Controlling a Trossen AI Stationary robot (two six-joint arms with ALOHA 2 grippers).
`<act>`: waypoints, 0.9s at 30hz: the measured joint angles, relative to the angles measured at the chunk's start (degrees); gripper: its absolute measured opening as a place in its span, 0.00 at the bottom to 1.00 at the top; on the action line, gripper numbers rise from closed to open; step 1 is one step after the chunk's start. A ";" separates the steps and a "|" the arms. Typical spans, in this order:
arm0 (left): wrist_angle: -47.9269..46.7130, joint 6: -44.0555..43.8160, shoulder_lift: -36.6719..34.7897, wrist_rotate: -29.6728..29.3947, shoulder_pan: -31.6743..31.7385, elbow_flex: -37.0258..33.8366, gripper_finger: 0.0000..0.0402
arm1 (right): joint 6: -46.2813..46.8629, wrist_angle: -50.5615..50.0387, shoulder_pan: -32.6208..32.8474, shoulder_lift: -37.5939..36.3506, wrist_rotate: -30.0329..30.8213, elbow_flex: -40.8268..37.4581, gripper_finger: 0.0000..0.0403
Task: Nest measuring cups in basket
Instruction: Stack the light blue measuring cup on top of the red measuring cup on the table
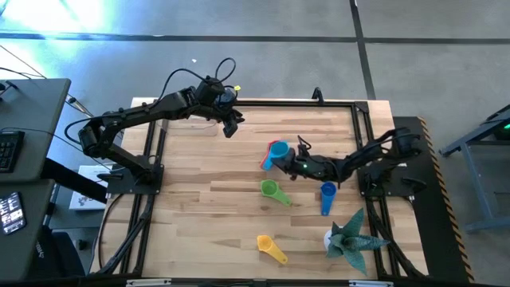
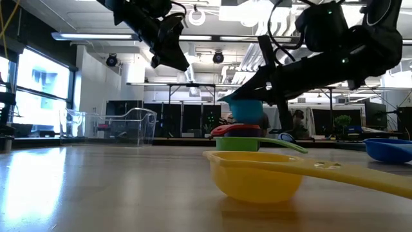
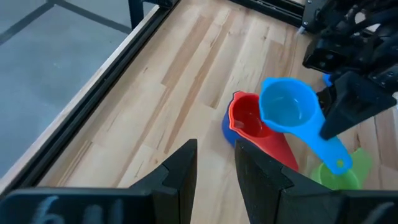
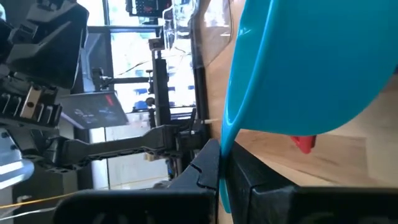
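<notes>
I need to use my right gripper to set the light blue measuring cup down inside the red cup's bowl [image 1: 274, 150].
My right gripper [image 1: 296, 159] is shut on the light blue measuring cup [image 3: 288, 106], which hangs over the red cup [image 3: 249, 121]. The red cup lies on the table's middle with a violet edge [image 3: 226, 132] showing beneath it. The green cup [image 1: 272, 190], dark blue cup [image 1: 327, 196] and yellow cup [image 1: 269, 247] lie apart on the wood. My left gripper [image 3: 214, 174] is raised near the back middle of the table, narrowly open and holding nothing. The clear basket [image 2: 122, 125] stands by the far left edge, under my left arm. My right gripper pinches the light blue cup's handle [image 3: 328, 134] between its two fingers, close behind the bowl. The fingers come nearly level from the table's right side. The cup is level, mouth up, right over the red cup. I cannot tell whether the two cups touch.
A teal spiky plant figure [image 1: 351, 236] stands near the front right corner. A black frame rail [image 1: 159, 151] runs around the tabletop. Bare wood lies across the left half of the table [image 1: 199, 207].
</notes>
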 joint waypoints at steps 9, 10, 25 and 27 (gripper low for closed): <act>0.04 0.18 0.00 -0.02 0.00 0.00 0.24 | -0.81 1.46 -3.81 1.32 -5.28 0.03 0.00; 0.04 0.19 0.01 -0.02 0.00 0.00 0.24 | -0.96 1.49 -4.28 1.32 -6.18 0.03 0.00; 0.50 0.18 0.02 -0.02 0.00 0.00 0.24 | -3.05 -1.33 -9.41 1.32 -15.91 0.03 0.00; 0.52 0.20 0.02 -0.02 0.00 0.00 0.24 | -3.77 -1.33 -9.65 1.32 -16.52 0.03 0.00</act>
